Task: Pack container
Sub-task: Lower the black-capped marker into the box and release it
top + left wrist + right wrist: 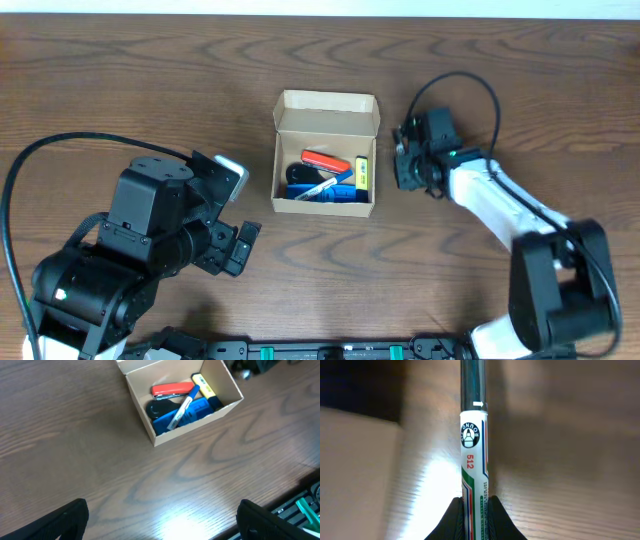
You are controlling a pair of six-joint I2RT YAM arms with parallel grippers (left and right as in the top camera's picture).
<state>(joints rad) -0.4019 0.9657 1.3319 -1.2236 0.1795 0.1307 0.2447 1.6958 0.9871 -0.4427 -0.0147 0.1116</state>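
The robot's right gripper will release the white marker on the blue item (pixel 322 194) along the front side inside the container.
The tan cardboard container (pixel 325 115) stands open mid-table, flap lid up at the back, and also shows in the left wrist view (pixel 226 409). Inside lie a red stapler (pixel 324 160), a yellow marker (pixel 362 172), a blue pen (pixel 181 406) and blue and black items. My right gripper (pixel 408 165) sits just right of the container, shut on a white marker with a dark green cap (pixel 474 450), just above the table. The container's side (pixel 355 475) is at its left. My left gripper (pixel 160 520) is open and empty, above the table in front of the container.
The wood table (pixel 150 80) spreads all round. A black rail with green clips (pixel 305 505) runs along the front edge. The right arm's cable (pixel 470 85) loops above the table behind the right gripper.
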